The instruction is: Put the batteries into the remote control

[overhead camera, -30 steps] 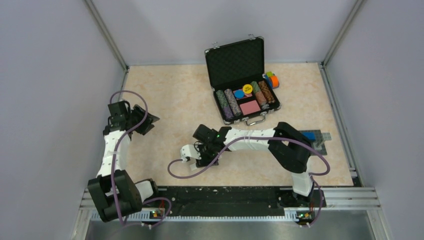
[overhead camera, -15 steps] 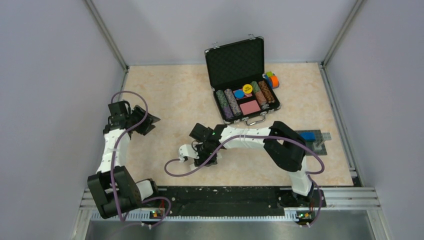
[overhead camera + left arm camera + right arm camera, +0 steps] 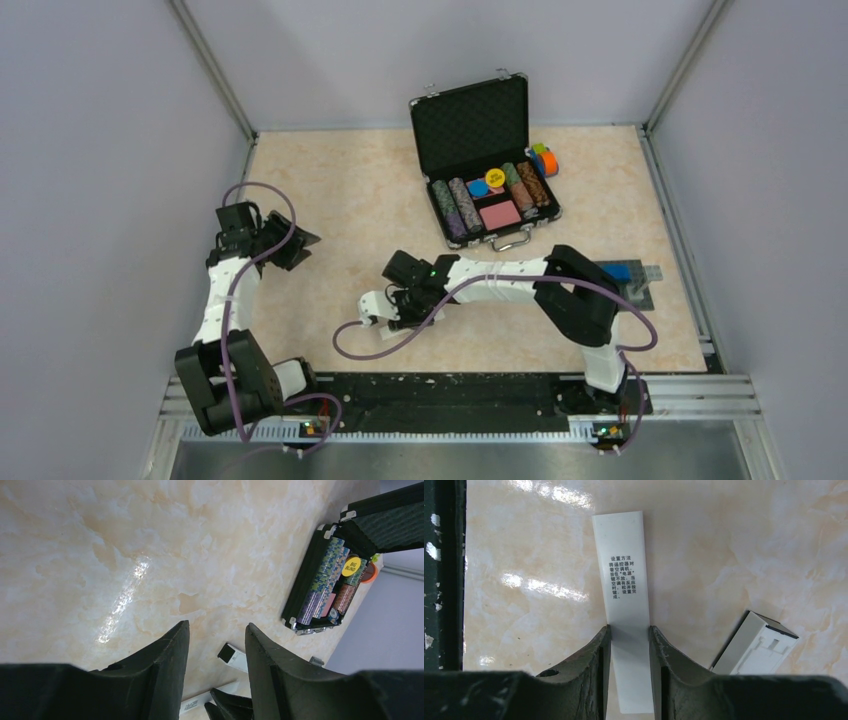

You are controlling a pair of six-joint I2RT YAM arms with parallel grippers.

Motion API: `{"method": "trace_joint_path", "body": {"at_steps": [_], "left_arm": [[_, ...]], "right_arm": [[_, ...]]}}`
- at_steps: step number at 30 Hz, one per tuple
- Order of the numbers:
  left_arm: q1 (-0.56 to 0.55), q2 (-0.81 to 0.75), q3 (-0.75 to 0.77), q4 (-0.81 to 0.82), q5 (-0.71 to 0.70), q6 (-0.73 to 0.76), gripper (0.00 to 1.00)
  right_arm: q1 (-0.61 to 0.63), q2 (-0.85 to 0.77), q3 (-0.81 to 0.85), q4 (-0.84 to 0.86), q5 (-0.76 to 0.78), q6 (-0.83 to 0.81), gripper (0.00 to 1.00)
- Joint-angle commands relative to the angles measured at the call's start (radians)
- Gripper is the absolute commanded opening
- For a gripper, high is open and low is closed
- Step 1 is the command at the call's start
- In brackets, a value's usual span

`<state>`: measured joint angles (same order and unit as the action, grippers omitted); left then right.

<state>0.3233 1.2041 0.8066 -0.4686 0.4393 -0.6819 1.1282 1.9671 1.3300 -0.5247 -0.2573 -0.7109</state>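
Observation:
The bar is lying flat with my right gripper across its middle, so next I brace the printed end with my left gripper while my right gripper takes the plain end (image 3: 636, 704).
The remote control (image 3: 624, 575) is a slim flat white bar with a block of printed text, lying on the marble tabletop. My right gripper (image 3: 630, 628) is shut on it, one finger against each long edge. From above, the bar's white end (image 3: 372, 304) sticks out left of the right gripper (image 3: 390, 306). The same bar (image 3: 197, 701) appears in the left wrist view. My left gripper (image 3: 217, 627) hangs open with nothing in it over bare table at the left (image 3: 292, 243). The batteries are out of view.
A second white boxy piece with a black end (image 3: 756, 647) (image 3: 234, 655) lies just right of the held bar. An open black case of poker chips (image 3: 487, 200) stands at the back. A grey brick baseplate (image 3: 636, 282) lies at the right. The black base rail (image 3: 444, 570) runs nearby.
My right gripper's fingers have closed onto the white bar. The left arm has not moved.

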Motion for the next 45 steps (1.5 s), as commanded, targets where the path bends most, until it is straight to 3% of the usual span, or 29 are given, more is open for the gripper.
{"method": "trace_joint_path", "body": {"at_steps": [1, 9, 20, 26, 30, 36, 38, 42, 45], "left_arm": [[0.008, 0.0, 0.015, 0.052, 0.039, -0.005, 0.5], [0.008, -0.032, -0.105, 0.089, 0.089, -0.056, 0.49], [-0.016, -0.143, -0.29, 0.089, 0.188, -0.097, 0.49], [-0.095, -0.237, -0.355, 0.029, 0.173, -0.109, 0.49], [-0.231, -0.3, -0.391, 0.026, 0.128, -0.172, 0.48], [-0.385, -0.33, -0.44, -0.011, 0.071, -0.202, 0.48], [-0.394, -0.328, -0.457, -0.011, 0.064, -0.193, 0.46], [-0.41, -0.315, -0.467, -0.013, 0.048, -0.171, 0.44], [-0.419, -0.309, -0.472, -0.019, 0.04, -0.158, 0.42]], "right_arm": [[0.014, 0.022, -0.088, -0.028, 0.1, 0.01, 0.27], [0.01, -0.028, -0.103, 0.03, 0.131, 0.074, 0.27], [-0.055, -0.163, -0.181, 0.173, 0.036, 0.29, 0.28], [-0.127, -0.224, -0.195, 0.2, 0.032, 0.574, 0.35], [-0.22, -0.293, -0.247, 0.206, -0.004, 0.852, 0.38], [-0.297, -0.455, -0.44, 0.302, 0.012, 1.186, 0.59], [-0.302, -0.483, -0.504, 0.38, -0.023, 1.291, 0.59], [-0.304, -0.466, -0.601, 0.554, -0.045, 1.5, 0.46], [-0.304, -0.433, -0.644, 0.645, -0.037, 1.58, 0.43]]}}
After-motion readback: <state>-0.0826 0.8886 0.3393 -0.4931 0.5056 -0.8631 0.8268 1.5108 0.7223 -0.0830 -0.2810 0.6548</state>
